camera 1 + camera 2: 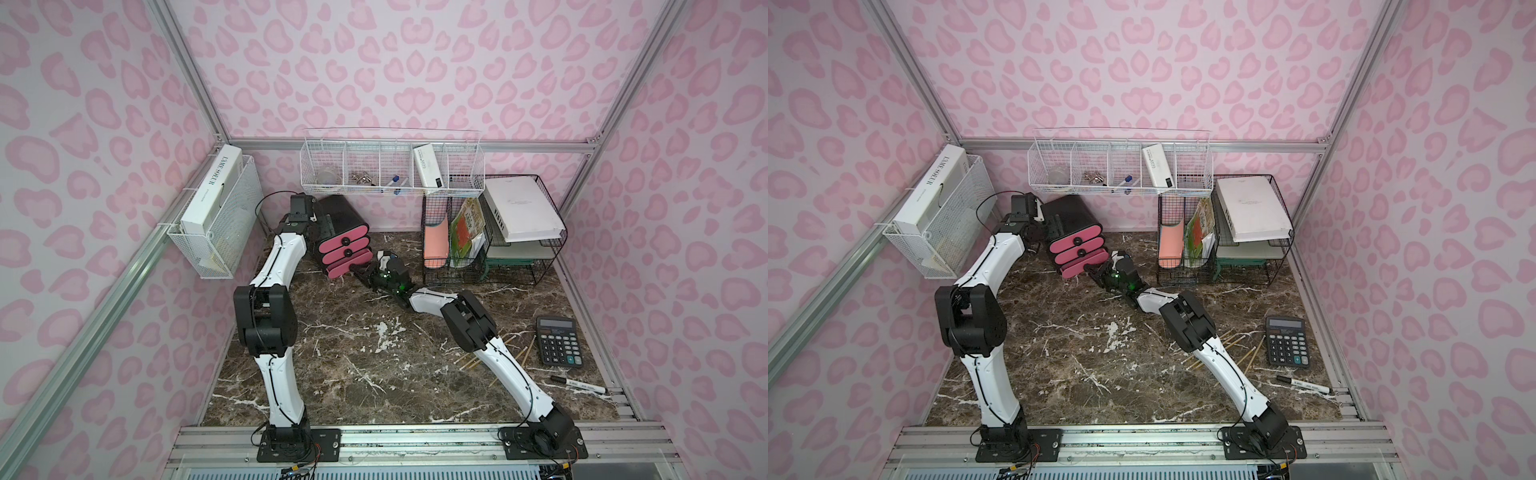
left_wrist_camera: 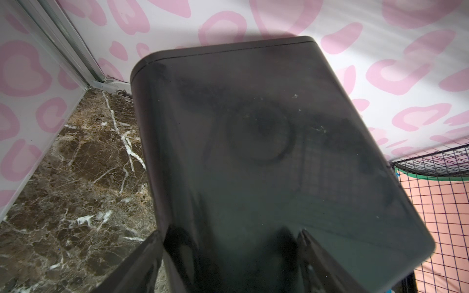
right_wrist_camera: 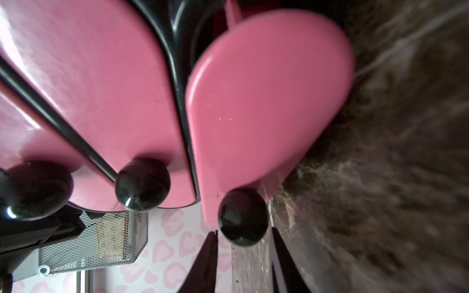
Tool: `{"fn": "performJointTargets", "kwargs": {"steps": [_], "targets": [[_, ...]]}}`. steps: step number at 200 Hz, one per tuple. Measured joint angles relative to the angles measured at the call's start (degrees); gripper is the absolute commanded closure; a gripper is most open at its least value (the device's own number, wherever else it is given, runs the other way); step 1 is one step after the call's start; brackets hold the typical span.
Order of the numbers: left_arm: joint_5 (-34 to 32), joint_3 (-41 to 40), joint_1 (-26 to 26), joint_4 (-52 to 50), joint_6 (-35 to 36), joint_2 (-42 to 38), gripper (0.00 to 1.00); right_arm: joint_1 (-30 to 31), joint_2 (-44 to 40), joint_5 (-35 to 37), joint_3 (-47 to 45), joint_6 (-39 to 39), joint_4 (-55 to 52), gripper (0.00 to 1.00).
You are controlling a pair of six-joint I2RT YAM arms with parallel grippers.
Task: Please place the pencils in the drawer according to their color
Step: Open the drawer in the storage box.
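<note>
My right gripper needs to regrip deeper around the knob (image 3: 243, 211) and pull, because its fingers reach only the front of the bottom knob and the drawer is barely out.
The drawer (image 1: 345, 245) (image 1: 1077, 245) is a black cabinet with three pink fronts, standing at the back left of the marble table. Its bottom front (image 3: 266, 101) sticks out a little. My right gripper (image 1: 358, 271) (image 3: 245, 232) reaches in low from the right, and its fingertips (image 3: 214, 241) close on the bottom knob (image 3: 243, 217). My left gripper (image 1: 321, 219) (image 2: 229, 230) stands wide against the cabinet's black body (image 2: 253, 152), one finger off its edge and one over its surface. Several yellow-tan pencils (image 1: 467, 362) (image 1: 1227, 344) lie under and beside the right arm; other colours are hidden.
A black calculator (image 1: 559, 340) and a white marker with a black cap (image 1: 579, 385) lie at the right edge. A black wire file rack (image 1: 478, 237) stands at the back right. White wire baskets hang on the back wall (image 1: 390, 170) and on the left wall (image 1: 216, 224).
</note>
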Motion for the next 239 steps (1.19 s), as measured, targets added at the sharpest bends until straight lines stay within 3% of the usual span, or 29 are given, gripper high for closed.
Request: {"fn": "performJointTargets", "kwargs": {"steps": [38, 47, 61, 96, 164, 239], "targets": [[0.02, 0.0, 0.02, 0.0, 0.0, 0.0, 0.19, -0.15, -2.38, -0.09, -4.48, -0.02, 1.55, 0.8], [0.02, -0.04, 0.02, 0.04, 0.0, 0.0, 0.19, -0.15, -2.56, -0.17, -4.83, 0.0, 1.77, 0.74], [0.02, -0.11, 0.02, 0.09, 0.0, 0.0, 0.19, -0.15, -2.56, -0.28, -4.83, 0.02, 1.95, 0.56], [0.07, -0.26, 0.02, 0.33, -0.02, 0.0, 0.2, -0.15, -1.05, -0.85, -1.27, -0.02, 1.64, 0.5], [0.04, -0.33, 0.02, 0.44, -0.04, 0.0, 0.2, 0.02, 5.75, -1.29, 10.56, 0.94, -2.27, 0.58], [-0.09, -0.68, 0.02, 1.03, -0.02, -0.09, 0.2, 0.07, 7.15, -1.2, 13.53, 2.51, -4.72, 0.8]]}}
